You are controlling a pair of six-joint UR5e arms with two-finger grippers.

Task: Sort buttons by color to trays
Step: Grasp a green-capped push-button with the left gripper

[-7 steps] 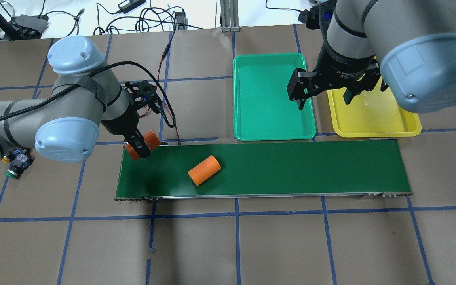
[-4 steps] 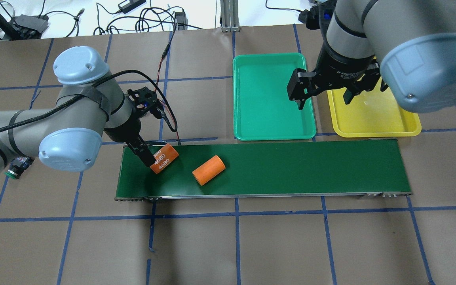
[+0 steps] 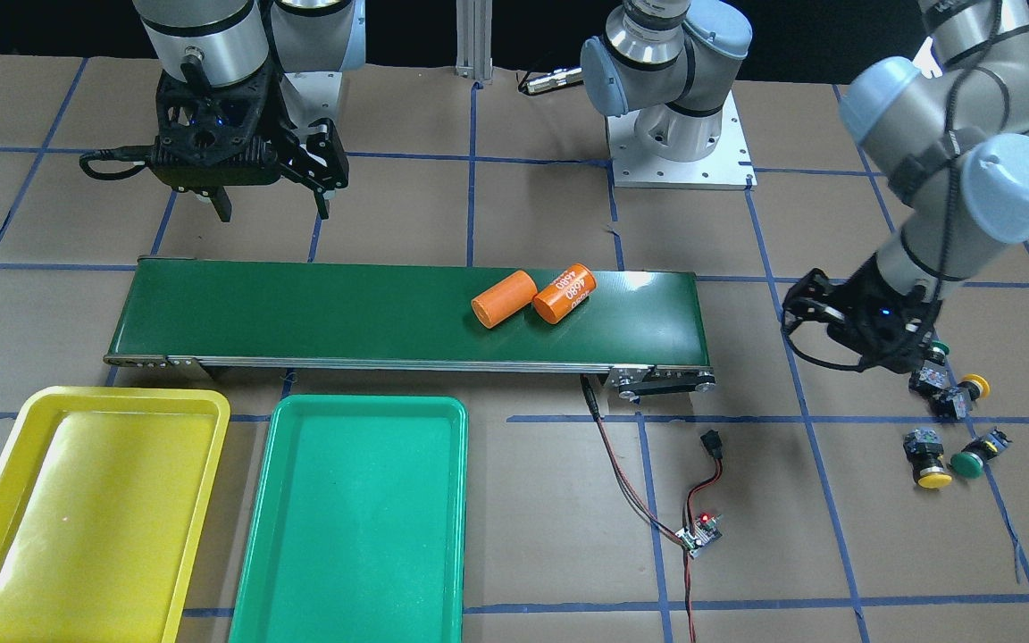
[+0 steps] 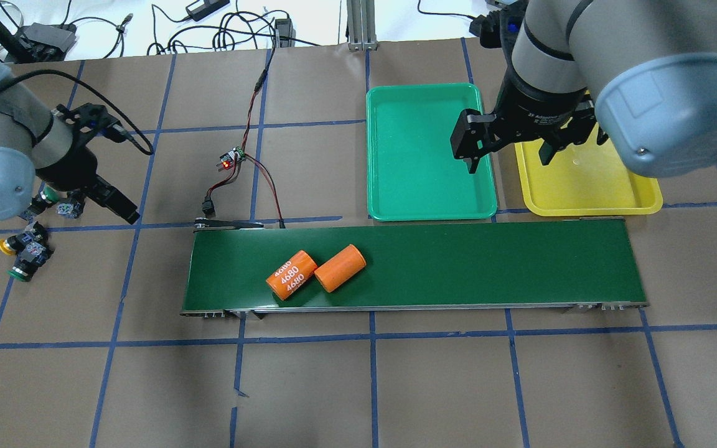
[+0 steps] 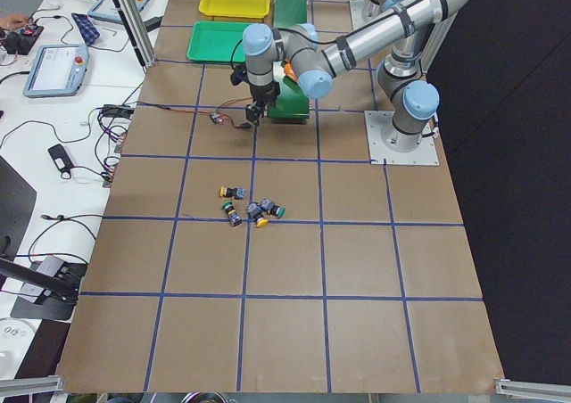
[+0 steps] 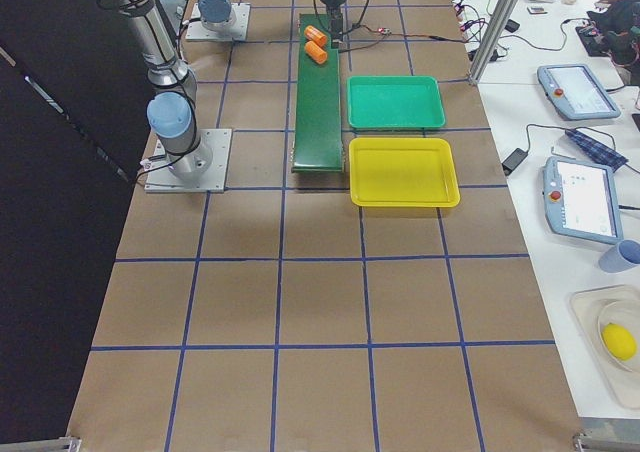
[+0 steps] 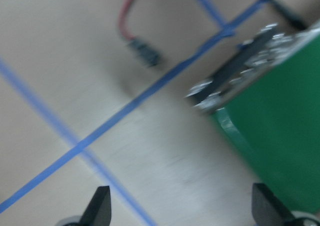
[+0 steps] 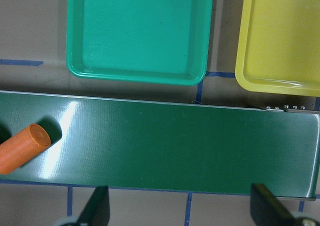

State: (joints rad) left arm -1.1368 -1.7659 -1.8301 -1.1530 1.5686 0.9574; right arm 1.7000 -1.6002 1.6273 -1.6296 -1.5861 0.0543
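The robot's left gripper needs to next move to the yellow button nearer the trays and close on the button's black body point(image 3: 924, 455), just under its yellow cap.
Several buttons lie on the paper off the belt's left end: a green one point(image 4: 19, 271), a yellow one point(image 4: 7, 246), and two more point(image 4: 72, 208) right beside my left gripper point(image 4: 100, 202). In the front view their yellow point(image 3: 925, 466) and green point(image 3: 970, 457) caps show. The left wrist view, blurred, has the left gripper point(image 7: 182, 211) open and holding nothing. My right gripper point(image 4: 511, 155) hangs open and bare over the gap between the green tray point(image 4: 421, 186) and the yellow tray point(image 4: 589, 186). Both trays hold nothing.
Two orange cylinders, one labelled 4680 point(image 4: 291, 275) and one plain point(image 4: 340, 267), lie touching on the dark green conveyor belt point(image 4: 489, 261). A small circuit board point(image 4: 231, 158) with red and black wires lies behind the belt's left end.
My left gripper let go of the labelled orange cylinder on the belt and swung left to the buttons. Both cylinders shifted right and now touch. The right arm stayed put.
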